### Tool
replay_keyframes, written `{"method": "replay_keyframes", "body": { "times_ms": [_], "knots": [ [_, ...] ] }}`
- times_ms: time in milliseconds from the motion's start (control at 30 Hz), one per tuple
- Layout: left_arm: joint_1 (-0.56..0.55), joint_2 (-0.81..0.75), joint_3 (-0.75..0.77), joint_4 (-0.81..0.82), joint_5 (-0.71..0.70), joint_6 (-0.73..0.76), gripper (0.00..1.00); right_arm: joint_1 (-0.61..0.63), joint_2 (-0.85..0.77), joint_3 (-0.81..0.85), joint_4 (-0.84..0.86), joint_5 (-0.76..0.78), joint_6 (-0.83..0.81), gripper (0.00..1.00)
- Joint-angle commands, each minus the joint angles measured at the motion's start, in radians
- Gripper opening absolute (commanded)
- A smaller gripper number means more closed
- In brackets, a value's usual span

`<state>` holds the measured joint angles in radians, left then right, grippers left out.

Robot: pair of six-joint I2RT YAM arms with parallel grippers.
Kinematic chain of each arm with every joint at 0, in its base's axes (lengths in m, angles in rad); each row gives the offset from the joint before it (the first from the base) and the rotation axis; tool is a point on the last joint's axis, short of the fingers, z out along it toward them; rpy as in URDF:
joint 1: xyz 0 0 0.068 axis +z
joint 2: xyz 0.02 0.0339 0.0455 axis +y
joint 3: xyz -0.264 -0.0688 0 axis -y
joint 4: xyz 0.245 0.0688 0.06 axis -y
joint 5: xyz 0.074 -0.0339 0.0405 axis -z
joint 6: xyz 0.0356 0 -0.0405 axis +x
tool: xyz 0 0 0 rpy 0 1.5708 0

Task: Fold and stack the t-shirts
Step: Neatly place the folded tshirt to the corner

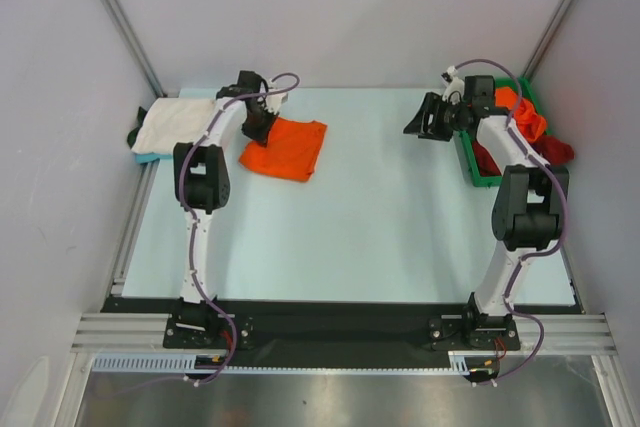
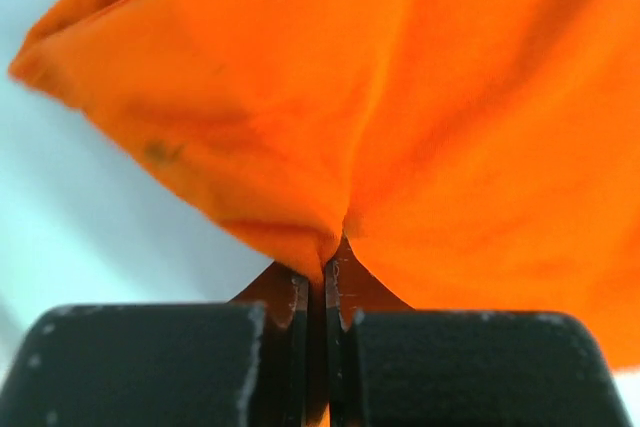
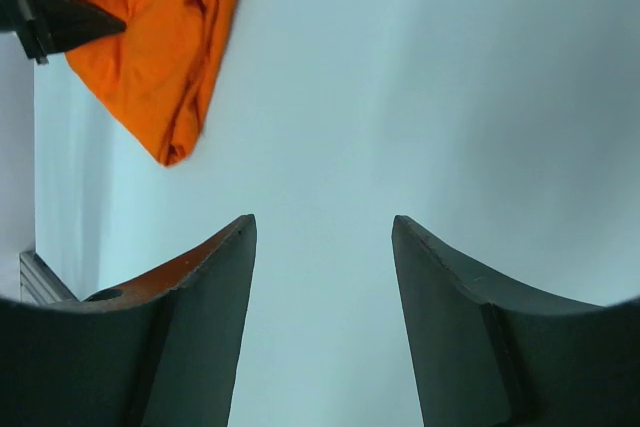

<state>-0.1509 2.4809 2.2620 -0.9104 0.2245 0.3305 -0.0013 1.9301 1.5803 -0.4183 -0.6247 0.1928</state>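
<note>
My left gripper is to let go of the orange t-shirt, laid flat on top of the folded white t-shirt (image 1: 173, 123).
A folded bright orange t-shirt (image 1: 287, 147) lies on the pale table at the back left. My left gripper (image 1: 258, 127) is shut on its left edge; in the left wrist view the orange cloth (image 2: 400, 107) is pinched between the closed jaws of my left gripper (image 2: 325, 267). A folded white t-shirt (image 1: 172, 125) lies at the far left edge. My right gripper (image 1: 425, 119) is open and empty above bare table at the back right, as the right wrist view (image 3: 322, 237) shows; the orange t-shirt (image 3: 160, 47) is at that view's upper left. More orange and dark red shirts (image 1: 525, 117) fill the bin.
A green plastic bin (image 1: 468, 162) stands at the back right edge, beside my right arm. A dark item (image 1: 135, 135) and a blue one (image 1: 148, 157) peek from under the white shirt. Grey walls enclose the table on three sides.
</note>
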Motion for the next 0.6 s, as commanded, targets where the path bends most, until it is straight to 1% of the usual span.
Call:
{"method": "replay_keyframes", "body": {
  "times_ms": [0,100,233,367,567],
  "knots": [
    [-0.003,-0.103,-0.048,0.008,-0.316,0.205,0.01,0.015,-0.080,-0.062,-0.005,0.010,-0.023,0.62],
    [0.004,-0.137,-0.052,0.069,-0.411,0.225,0.01,0.018,-0.108,-0.100,-0.002,0.023,-0.021,0.63],
    [0.013,-0.177,-0.024,0.106,-0.477,0.206,0.00,0.020,-0.147,-0.117,-0.008,0.031,-0.023,0.63],
    [0.028,-0.214,0.011,0.110,-0.490,0.167,0.00,0.021,-0.178,-0.137,-0.001,0.033,-0.024,0.63],
    [0.045,-0.283,-0.010,0.152,-0.543,0.143,0.01,0.020,-0.209,-0.203,0.042,0.010,0.005,0.63]
  ]
}}
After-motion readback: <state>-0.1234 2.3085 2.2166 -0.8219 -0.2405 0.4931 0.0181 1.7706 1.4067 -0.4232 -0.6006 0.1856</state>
